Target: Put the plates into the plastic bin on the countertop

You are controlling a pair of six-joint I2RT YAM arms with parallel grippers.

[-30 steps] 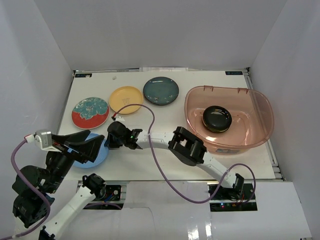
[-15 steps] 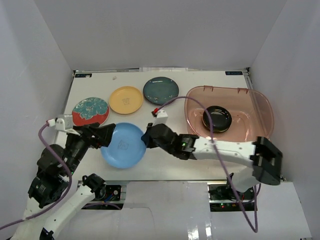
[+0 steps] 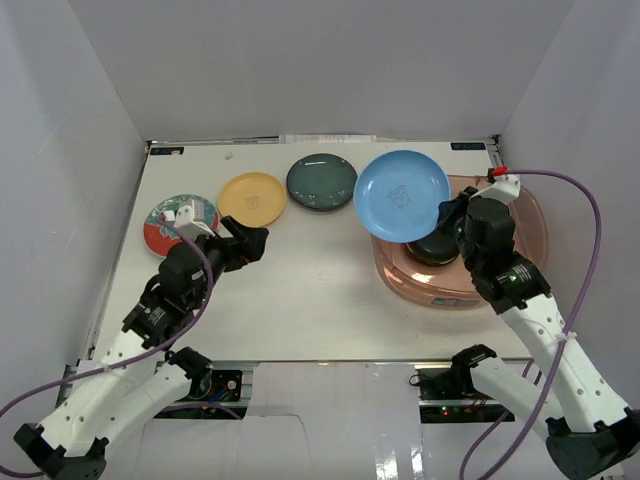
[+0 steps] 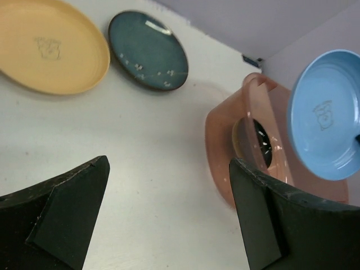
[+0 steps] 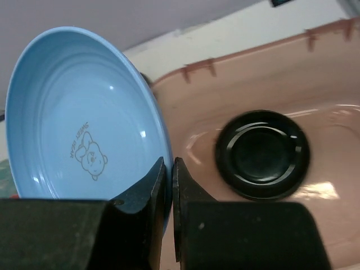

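My left gripper needs to grip the yellow plate on the rim (image 3: 221, 211), on the side that faces the red-and-teal plate.
My right gripper (image 3: 455, 212) is shut on the rim of the light blue plate (image 3: 402, 196), holding it tilted in the air above the left end of the pinkish plastic bin (image 3: 530, 215). The wrist view shows the plate (image 5: 79, 118) pinched between my fingers (image 5: 169, 185). A black plate (image 3: 437, 240) lies in the bin (image 5: 332, 67). My left gripper (image 3: 252, 243) is open and empty above the white countertop (image 3: 300, 290). The yellow plate (image 3: 252, 198), dark teal plate (image 3: 321, 181) and red-and-teal plate (image 3: 170, 222) lie at the back left.
Pale grey walls enclose the countertop on three sides. My left arm partly covers the red-and-teal plate. In the left wrist view the yellow plate (image 4: 48, 48), teal plate (image 4: 147, 49), bin (image 4: 225, 135) and blue plate (image 4: 326, 112) show.
My right gripper has carried the blue plate from the front left of the counter up and right over the bin. My left gripper has moved back towards the left plates.
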